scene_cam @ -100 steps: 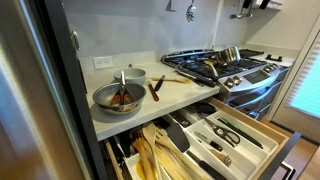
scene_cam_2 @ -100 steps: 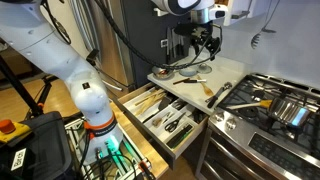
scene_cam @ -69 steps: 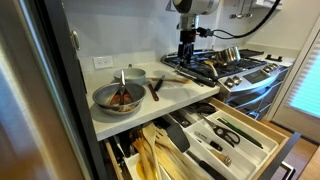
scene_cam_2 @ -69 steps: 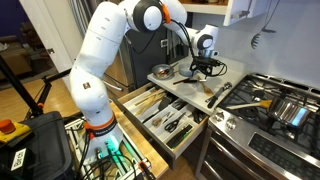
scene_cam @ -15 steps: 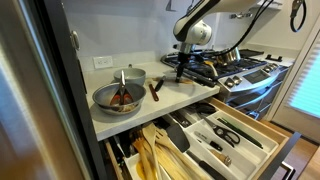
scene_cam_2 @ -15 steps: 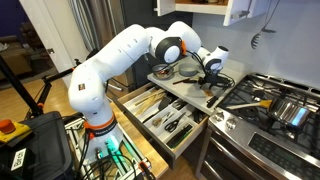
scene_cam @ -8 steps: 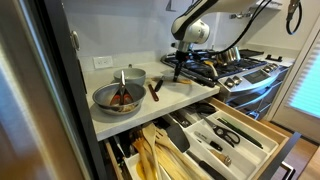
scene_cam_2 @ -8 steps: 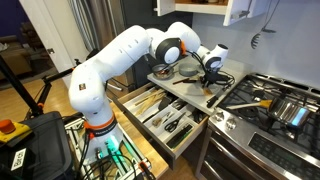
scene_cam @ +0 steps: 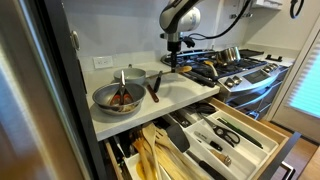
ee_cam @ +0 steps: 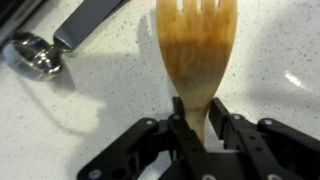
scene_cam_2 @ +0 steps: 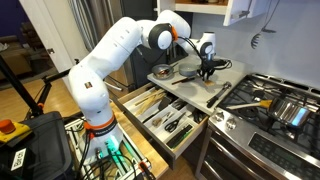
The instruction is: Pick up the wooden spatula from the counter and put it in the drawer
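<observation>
Next, the wooden spatula will slip out of my gripper as I lift it and drop onto the counter (scene_cam: 195,82) beside the dark-handled steel tool, near the stove. The spatula is now held above the counter.
In the wrist view my gripper (ee_cam: 197,112) is shut on the thin neck of the wooden spatula (ee_cam: 197,45). Its wide, slotted light-tan end sticks out ahead of the black fingers (ee_cam: 178,108), over the pale speckled counter (ee_cam: 90,110). In both exterior views the gripper (scene_cam: 172,58) (scene_cam_2: 207,68) hangs a little above the counter (scene_cam: 185,95) (scene_cam_2: 228,78), between the bowl and the stove. The spatula can be made out there, its head showing at the gripper's fingers. The drawer (scene_cam: 240,125) (scene_cam_2: 165,115) stands pulled out below the counter's front edge, with utensils in its white compartments.
A steel bowl (scene_cam: 120,97) (scene_cam_2: 163,72) holding utensils sits on the counter, with a short dark reddish-brown utensil (scene_cam: 155,90) beside it. The gas stove (scene_cam: 228,65) (scene_cam_2: 270,105) adjoins the counter. A dark-handled steel tool (ee_cam: 60,35) lies near the spatula's end.
The jaws have closed on the spatula. The arm has then risen a little, carrying the spatula off the surface.
</observation>
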Motion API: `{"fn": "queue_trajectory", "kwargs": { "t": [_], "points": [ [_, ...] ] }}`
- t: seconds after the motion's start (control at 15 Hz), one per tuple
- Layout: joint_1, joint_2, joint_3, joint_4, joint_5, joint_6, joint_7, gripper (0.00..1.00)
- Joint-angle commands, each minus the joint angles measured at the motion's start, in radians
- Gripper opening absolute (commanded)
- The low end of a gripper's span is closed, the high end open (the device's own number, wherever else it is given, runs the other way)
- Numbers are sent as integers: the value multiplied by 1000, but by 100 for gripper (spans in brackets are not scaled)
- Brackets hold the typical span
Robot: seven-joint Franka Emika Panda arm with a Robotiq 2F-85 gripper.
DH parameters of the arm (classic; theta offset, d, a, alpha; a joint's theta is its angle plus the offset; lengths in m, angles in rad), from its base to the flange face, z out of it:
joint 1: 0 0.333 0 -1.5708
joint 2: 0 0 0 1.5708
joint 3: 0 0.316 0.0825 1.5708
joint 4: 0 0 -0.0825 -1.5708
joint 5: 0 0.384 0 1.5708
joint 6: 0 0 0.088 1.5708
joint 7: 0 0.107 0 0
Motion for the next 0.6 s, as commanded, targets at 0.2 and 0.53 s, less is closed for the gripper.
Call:
{"fn": "queue_trajectory", "kwargs": {
  "t": [0.2, 0.53],
  "points": [
    [189, -280, -129, -249, -338, 58, 307, 8],
    [231, -445, -140, -427, -590, 85, 579, 8]
  ]
}}
